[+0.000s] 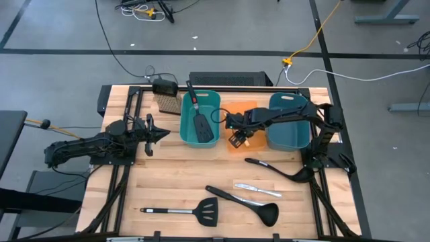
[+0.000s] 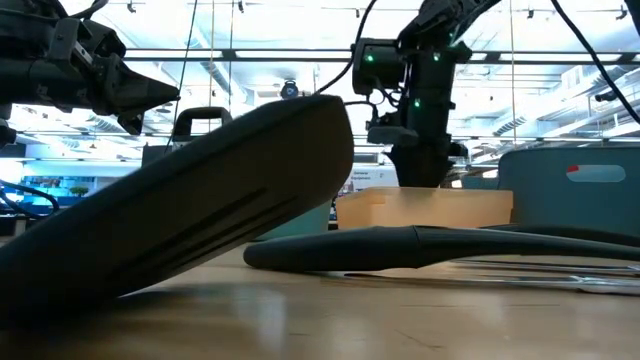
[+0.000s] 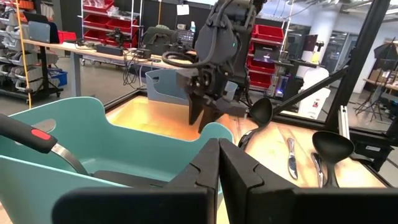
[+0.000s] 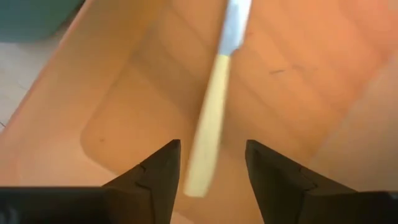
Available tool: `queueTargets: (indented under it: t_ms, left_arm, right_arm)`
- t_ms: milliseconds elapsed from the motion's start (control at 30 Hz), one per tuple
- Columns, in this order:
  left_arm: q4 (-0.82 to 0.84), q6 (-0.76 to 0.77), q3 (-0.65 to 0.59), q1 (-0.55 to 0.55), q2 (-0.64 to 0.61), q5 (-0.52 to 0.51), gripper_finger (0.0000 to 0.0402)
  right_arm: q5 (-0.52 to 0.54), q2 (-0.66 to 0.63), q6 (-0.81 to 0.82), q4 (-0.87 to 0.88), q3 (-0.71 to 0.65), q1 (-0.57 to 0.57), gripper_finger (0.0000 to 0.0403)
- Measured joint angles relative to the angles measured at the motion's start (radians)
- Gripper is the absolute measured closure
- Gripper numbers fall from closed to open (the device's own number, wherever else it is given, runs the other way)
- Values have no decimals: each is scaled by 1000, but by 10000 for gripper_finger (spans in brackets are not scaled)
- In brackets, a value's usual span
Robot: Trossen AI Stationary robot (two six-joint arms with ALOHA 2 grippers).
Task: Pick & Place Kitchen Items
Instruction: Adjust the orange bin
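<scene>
Next, my right gripper leaves the knife, takes the orange bin's near rim [image 1: 247, 150] and turns it straight, because the orange bin sits crooked between the teal bins.
My right gripper [image 1: 236, 139] hangs open over the orange bin [image 1: 259, 143], pointing steeply down. Below it, in the right wrist view, a yellow-handled knife [image 4: 208, 118] shows blurred against the bin's floor [image 4: 280, 81]. The handle's end lies in the gap between the fingers, and neither finger touches it. My left gripper [image 1: 163, 135] is shut and points level at the teal bin [image 1: 185, 128]. It holds nothing. A black spatula with a red-and-black handle [image 1: 199, 115] lies in that bin.
A second teal bin [image 1: 289, 128] stands right of the orange one. On the near table lie two black ladles [image 1: 272, 168] [image 1: 245, 202], slim silver knives [image 1: 256, 189] and a steel-handled spatula [image 1: 181, 212]. A box grater [image 1: 168, 104] sits at the back left.
</scene>
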State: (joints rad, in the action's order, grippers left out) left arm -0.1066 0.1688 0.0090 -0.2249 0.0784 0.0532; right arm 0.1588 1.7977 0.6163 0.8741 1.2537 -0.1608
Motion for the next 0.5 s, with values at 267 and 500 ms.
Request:
queueTargets:
  t_ms: [267, 500]
  left_arm:
    - [2, 2, 0, 0, 0, 0, 388]
    - [6, -2, 0, 0, 0, 0, 388]
  right_arm:
    - [267, -76, -120, 229, 162, 49, 253]
    - [149, -241, -415, 125, 119, 159, 357]
